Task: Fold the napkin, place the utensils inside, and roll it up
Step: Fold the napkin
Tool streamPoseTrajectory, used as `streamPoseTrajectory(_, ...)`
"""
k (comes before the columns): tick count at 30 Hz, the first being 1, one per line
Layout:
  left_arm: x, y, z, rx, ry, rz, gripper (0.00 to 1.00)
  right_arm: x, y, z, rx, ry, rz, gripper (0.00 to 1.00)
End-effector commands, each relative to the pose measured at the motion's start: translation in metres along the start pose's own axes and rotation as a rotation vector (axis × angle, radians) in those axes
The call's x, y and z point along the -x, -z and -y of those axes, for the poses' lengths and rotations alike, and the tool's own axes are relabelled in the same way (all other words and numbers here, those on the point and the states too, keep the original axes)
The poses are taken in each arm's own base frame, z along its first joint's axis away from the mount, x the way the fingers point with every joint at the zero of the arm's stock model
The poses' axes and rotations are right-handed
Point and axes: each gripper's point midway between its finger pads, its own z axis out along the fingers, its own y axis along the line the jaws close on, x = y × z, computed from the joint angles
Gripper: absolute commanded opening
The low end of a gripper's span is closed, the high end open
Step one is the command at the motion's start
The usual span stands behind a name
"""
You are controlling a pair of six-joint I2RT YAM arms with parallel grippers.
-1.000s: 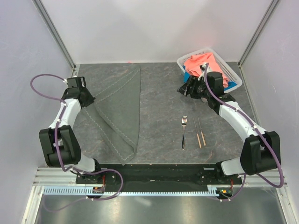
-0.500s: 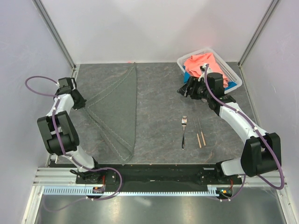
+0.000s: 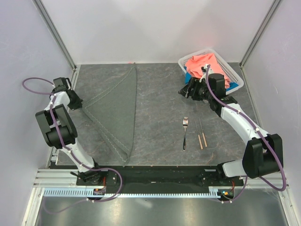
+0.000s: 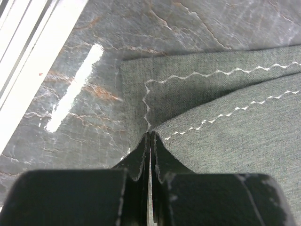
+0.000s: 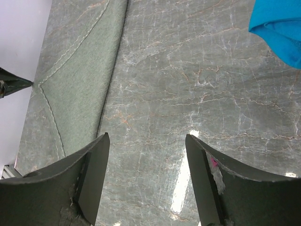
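Next, the robot's right gripper needs to move to the silver fork and close on the upper part of its handle (image 3: pixel 185 131), just below the fork's tines.
The dark grey napkin (image 3: pixel 113 108) lies folded into a triangle on the left half of the table, its stitched hem showing in the left wrist view (image 4: pixel 225 122). My left gripper (image 3: pixel 78 102) is shut on the napkin's left corner, jaws pressed together (image 4: pixel 150 136) close to the tabletop. The silver fork (image 3: pixel 185 133) and the wooden chopsticks (image 3: pixel 201 133) lie side by side right of centre, untouched. My right gripper (image 3: pixel 183 91) hovers open over bare table (image 5: pixel 146 136) near the basket, with nothing between its fingers. The napkin's long fold edge (image 5: pixel 75 80) shows at the left of its view.
A white basket (image 3: pixel 235 75) at the back right holds a salmon-pink cloth (image 3: pixel 204 63) and a blue cloth (image 5: pixel 280 28). The left wall and metal frame rail (image 4: pixel 33 56) run close beside the left gripper. White walls enclose the table on three sides.
My left gripper has moved left toward the table's edge, pulling the napkin's corner with it; the fold edge shifted left. The right arm stayed in place, its jaws just as open as before.
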Motion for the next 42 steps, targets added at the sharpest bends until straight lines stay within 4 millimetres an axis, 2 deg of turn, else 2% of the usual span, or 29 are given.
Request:
streamPoseTrajectory(1, 0.026, 0.001, -0.009, -0.016, -0.012, 0.045, 0.02, -0.001, 0.001, -0.003, 0.023, 0.021, 0.0, 0.74)
streamPoseTrajectory(8, 0.03, -0.009, -0.01, -0.028, -0.009, 0.03, 0.02, -0.005, -0.003, -0.001, 0.027, 0.013, -0.02, 0.74)
streamPoseTrajectory(21, 0.035, -0.024, -0.026, -0.002, 0.012, 0.015, 0.02, -0.008, -0.006, 0.0, 0.028, 0.007, -0.032, 0.75)
streamPoseTrajectory(42, 0.045, -0.044, -0.025, -0.024, 0.002, 0.003, 0.02, -0.017, -0.014, 0.003, 0.042, -0.006, -0.066, 0.75)
